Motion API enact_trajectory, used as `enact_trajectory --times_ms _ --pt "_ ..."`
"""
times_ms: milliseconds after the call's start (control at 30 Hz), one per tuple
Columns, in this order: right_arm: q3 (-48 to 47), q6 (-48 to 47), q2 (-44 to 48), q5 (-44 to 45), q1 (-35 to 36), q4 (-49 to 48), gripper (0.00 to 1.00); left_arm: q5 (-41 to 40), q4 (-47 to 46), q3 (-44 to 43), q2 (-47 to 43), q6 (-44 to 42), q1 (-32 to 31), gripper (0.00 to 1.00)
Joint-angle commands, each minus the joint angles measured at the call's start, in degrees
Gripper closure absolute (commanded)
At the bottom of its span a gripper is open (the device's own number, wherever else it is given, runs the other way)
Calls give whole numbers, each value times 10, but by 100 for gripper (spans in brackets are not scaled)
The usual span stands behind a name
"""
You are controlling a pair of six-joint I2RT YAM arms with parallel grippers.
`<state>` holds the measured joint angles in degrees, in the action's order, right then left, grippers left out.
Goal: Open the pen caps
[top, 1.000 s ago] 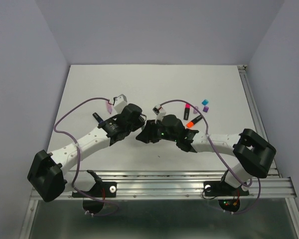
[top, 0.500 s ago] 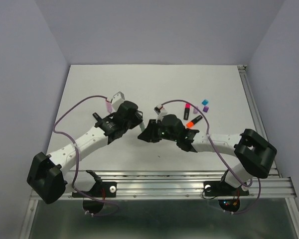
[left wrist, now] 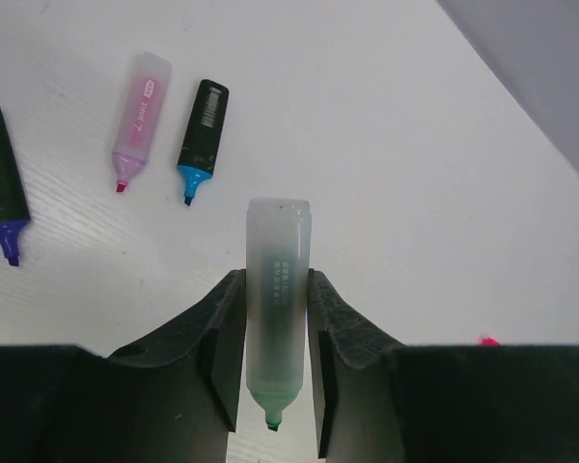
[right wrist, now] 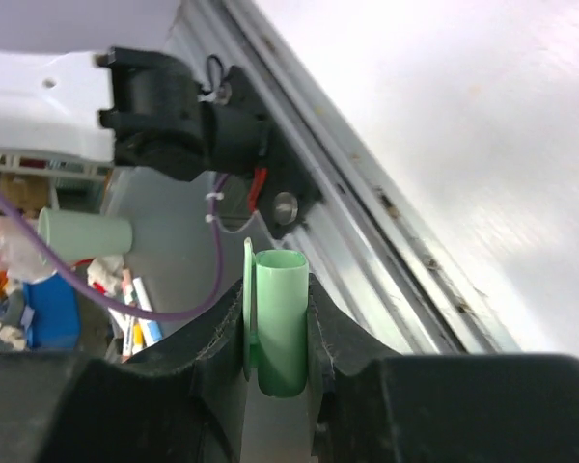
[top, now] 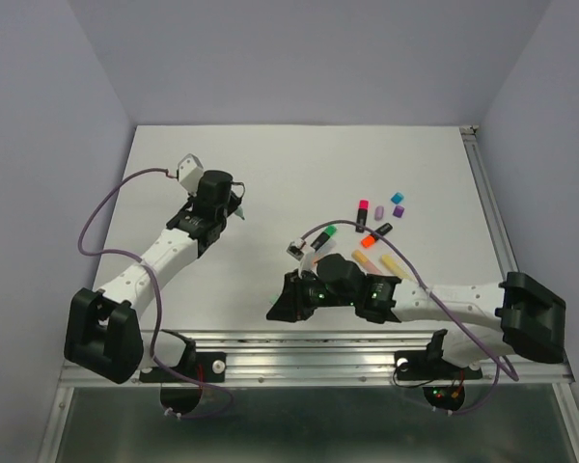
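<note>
My left gripper is to release the pale green highlighter body between the purple-tipped black pen body and the pink pen body [top: 197, 222] [left wrist: 43, 145].
My left gripper [top: 234, 206] is shut on a pale green highlighter barrel [left wrist: 278, 241]. The barrel is uncapped, and its green tip points back between the fingers [left wrist: 222, 328]. My right gripper [top: 278, 307] is at the table's near edge, shut on a green pen cap [right wrist: 282, 323] whose open end faces outward. Loose pen caps lie at the right of the table: pink [top: 364, 204], blue [top: 397, 197] and purple [top: 364, 258].
Uncapped barrels lie ahead of the left gripper: a pink one [left wrist: 140, 106], a black one with a blue tip [left wrist: 203, 130] and a black one with a purple tip [left wrist: 2, 183]. A metal rail [top: 367, 347] runs along the near edge. Grey walls enclose the table.
The two grippers have pulled apart. The left arm swung up and left with the barrel. The right arm drew back to the near edge with the green cap.
</note>
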<state>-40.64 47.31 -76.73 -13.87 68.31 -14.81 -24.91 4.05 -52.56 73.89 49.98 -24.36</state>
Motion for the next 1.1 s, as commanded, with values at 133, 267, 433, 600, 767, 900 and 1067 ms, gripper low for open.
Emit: enact_trajectory --times_ms 133,267,433,600,767,900,1067 --pt "15 -6 67 121 -142 145 99 6 116 -25 4 -96 48 100" --pt "6 -36 95 228 -222 246 99 17 114 -13 31 -123 80 100" --pt "-22 -67 83 273 -347 318 99 62 86 -61 119 -175 136 100" --pt "-38 -95 58 269 -471 323 99 66 124 -161 222 -192 170 100" --pt "-79 -121 -17 265 -559 322 97 64 140 -203 285 -197 191 97" --pt "-131 -136 -104 310 -581 348 96 67 148 -220 311 -197 205 86" --pt "-159 -136 -149 330 -598 348 92 79 150 -227 329 -202 208 69"
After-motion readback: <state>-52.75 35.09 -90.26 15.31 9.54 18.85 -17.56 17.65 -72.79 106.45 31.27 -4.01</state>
